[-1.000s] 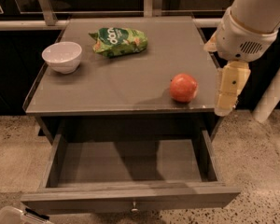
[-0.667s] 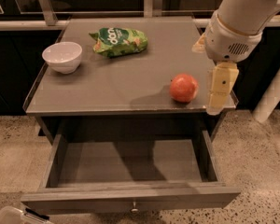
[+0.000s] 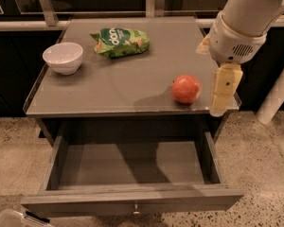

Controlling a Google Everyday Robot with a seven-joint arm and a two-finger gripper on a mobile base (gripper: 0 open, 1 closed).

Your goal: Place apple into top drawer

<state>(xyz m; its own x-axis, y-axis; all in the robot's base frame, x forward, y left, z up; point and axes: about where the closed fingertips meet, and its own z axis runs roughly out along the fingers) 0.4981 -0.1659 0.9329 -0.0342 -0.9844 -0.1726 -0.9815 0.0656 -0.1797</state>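
The apple belongs in the top drawer, so next my gripper closes on the sides of the apple (image 3: 187,88) near the front edge of the table top.
The apple (image 3: 186,89), round and red-orange, sits on the grey table top (image 3: 132,86) near its front right edge. The top drawer (image 3: 132,198) is pulled open below the table, and its inside shows nothing in it. A small metal knob (image 3: 136,208) is at the centre of its front panel. My gripper (image 3: 220,107), cream-yellow under a white wrist, hangs pointing down just right of the apple, at the table's front right corner. It holds nothing that I can see.
A white bowl (image 3: 63,57) stands at the table's left. A green snack bag (image 3: 119,42) lies at the back centre. A white post (image 3: 277,96) leans at the right. A pale object (image 3: 4,219) lies on the floor at bottom left.
My arm and gripper have barely moved, and are still close beside the apple. The apple, bowl, bag and drawer have not moved.
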